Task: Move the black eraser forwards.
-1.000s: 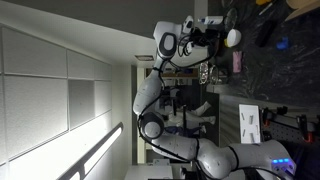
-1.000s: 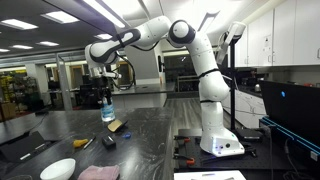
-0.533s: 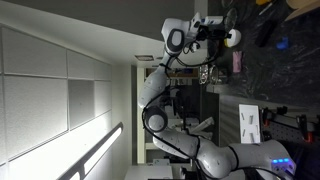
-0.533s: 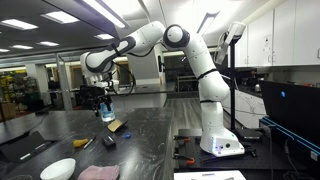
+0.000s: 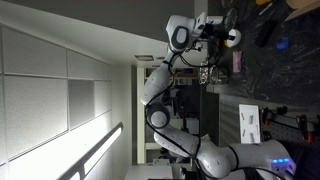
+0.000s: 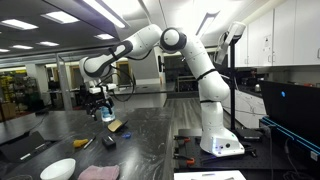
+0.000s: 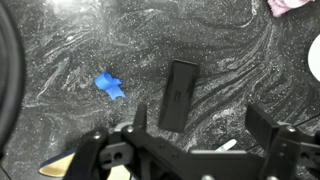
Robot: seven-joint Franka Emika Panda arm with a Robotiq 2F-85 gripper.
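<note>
The robot's gripper needs to grip the long sides of the black eraser, on its half nearer the yellow thing (image 5: 271,29) (image 7: 175,109).
The black eraser (image 7: 177,95) lies flat on the dark marbled table (image 7: 240,70), a matte oblong block. In the wrist view it sits just ahead of my gripper (image 7: 203,125), nearer the left finger. The fingers are spread wide with nothing between them. In an exterior view the gripper (image 6: 98,98) hangs above the table, apart from the small dark block (image 6: 108,141) that I take for the eraser. In the rotated exterior view the gripper (image 5: 218,28) is near the top; the eraser can be made out to its right.
A small blue object (image 7: 110,87) lies left of the eraser. A pink object (image 7: 290,6) is at the top right corner. A yellow thing (image 6: 115,126), a white bowl (image 6: 58,169) and a pink cloth (image 6: 98,173) are on the table's near part.
The arm has lowered the gripper over the table, slightly leftwards in one exterior view. The objects on the table have not moved.
</note>
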